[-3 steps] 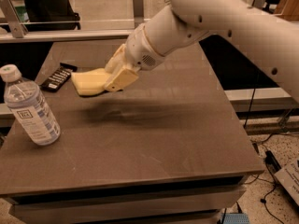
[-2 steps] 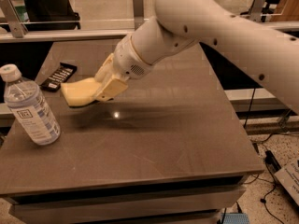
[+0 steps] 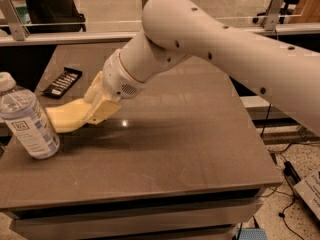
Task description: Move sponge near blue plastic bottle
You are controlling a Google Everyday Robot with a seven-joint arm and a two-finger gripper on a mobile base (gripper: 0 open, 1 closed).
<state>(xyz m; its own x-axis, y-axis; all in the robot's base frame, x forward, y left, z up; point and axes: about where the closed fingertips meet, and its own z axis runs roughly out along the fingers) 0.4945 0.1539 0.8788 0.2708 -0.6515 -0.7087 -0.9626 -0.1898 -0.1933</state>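
Observation:
The pale yellow sponge, now held low over the brown table, will be let go by my gripper on the brown table [image 3: 70,141], beside the base of the blue plastic bottle.
The pale yellow sponge [image 3: 64,118] is held in my gripper [image 3: 90,111], low over the brown table [image 3: 175,149] at the left. The gripper is shut on the sponge's right end. The sponge's free left end reaches close to the blue plastic bottle [image 3: 26,120], a clear bottle with a white cap and white-and-blue label, standing upright near the table's left front. The sponge tip sits just right of the bottle; they touch.
A black flat packet with white marks [image 3: 62,82] lies at the back left of the table. My large white arm [image 3: 225,44] crosses from the upper right. A railing [image 3: 75,31] runs behind the table; cables lie on the floor at right.
My gripper has carried the sponge left and downward, from the table's middle left to just beside the bottle. The bottle has been pushed slightly left; the black packet has not moved.

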